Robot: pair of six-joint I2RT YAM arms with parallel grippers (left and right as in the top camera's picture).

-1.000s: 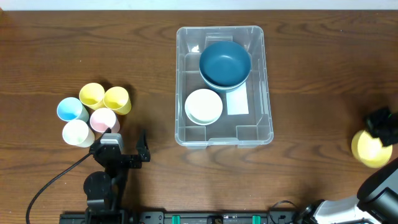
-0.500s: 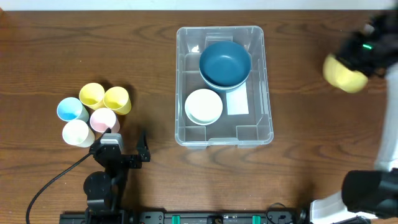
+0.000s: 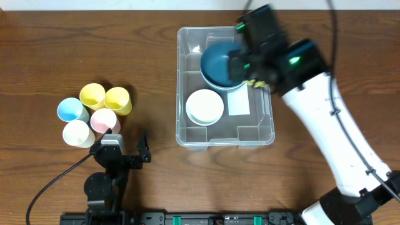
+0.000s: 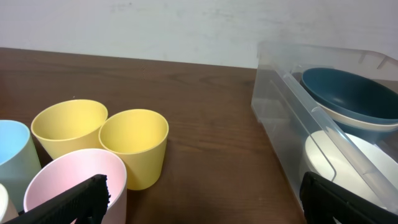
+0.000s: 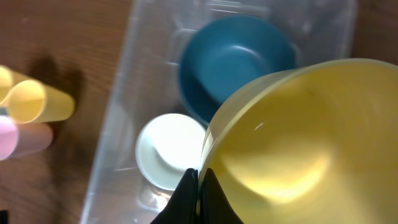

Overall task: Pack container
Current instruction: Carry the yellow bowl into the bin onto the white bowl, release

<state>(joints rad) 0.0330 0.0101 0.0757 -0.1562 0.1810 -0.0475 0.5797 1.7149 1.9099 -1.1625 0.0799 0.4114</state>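
Next, my right gripper puts the yellow bowl down inside the white bowl (image 3: 204, 107) (image 5: 172, 150) in the clear container.
The clear container (image 3: 256, 134) stands mid-table with a blue bowl (image 3: 220, 65), a white bowl (image 3: 205, 106) and a white label (image 3: 238, 103) inside. My right gripper (image 3: 253, 76) is over its far right part, above the blue bowl's right edge. In the right wrist view the gripper (image 5: 198, 193) is shut on the rim of a yellow bowl (image 5: 311, 137), held above the container (image 5: 118, 118), blue bowl (image 5: 233, 59) and white bowl (image 5: 168, 149). My left gripper (image 3: 124, 142) is open and empty near the front left, beside the cups.
Several cups stand at the left: two yellow (image 3: 92, 95) (image 3: 117, 100), blue (image 3: 72, 110), pink (image 3: 104, 119), white (image 3: 77, 133). The left wrist view shows the yellow cups (image 4: 134, 143), the pink cup (image 4: 71, 180) and the container's wall (image 4: 280, 106).
My right arm has swung from the table's right edge, up and leftward, to over the container, carrying the yellow bowl. The left arm has not moved.
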